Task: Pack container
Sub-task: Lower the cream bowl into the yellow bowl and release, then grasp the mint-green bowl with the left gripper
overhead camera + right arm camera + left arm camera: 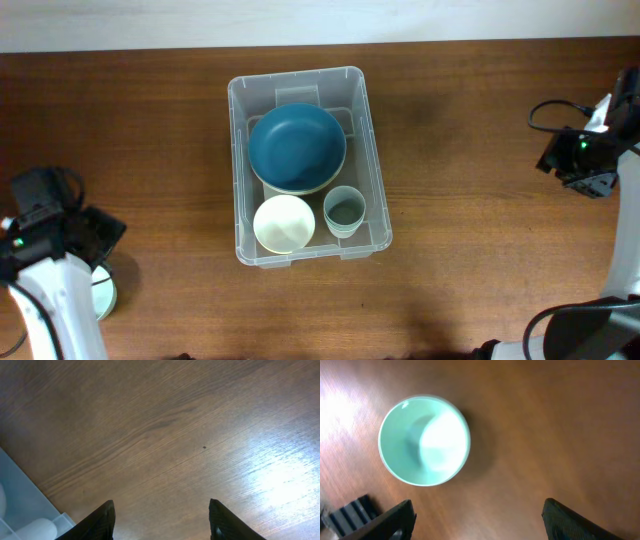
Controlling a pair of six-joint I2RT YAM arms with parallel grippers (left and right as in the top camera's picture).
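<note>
Next, my left gripper goes to the mint green bowl's rim (110,273) (468,443), on the side toward the container, and closes there.
The container (240,160), a large clear plastic bin, stands in the middle of the table. It holds a big dark blue bowl (297,147), a small cream bowl (284,222) and a pale grey-green cup (343,210). A mint green bowl (424,440) stands on the table at the far left; overhead it shows (104,293) partly under my left arm. My left gripper (477,510) is open and empty, just short of that bowl. My right gripper (161,515) is open and empty over bare wood at the far right. The container's corner shows in the right wrist view (22,505).
The wooden table (470,250) spreads around the container. The table's far edge runs along the top of the overhead view. My right arm's cable (550,112) loops at the right edge.
</note>
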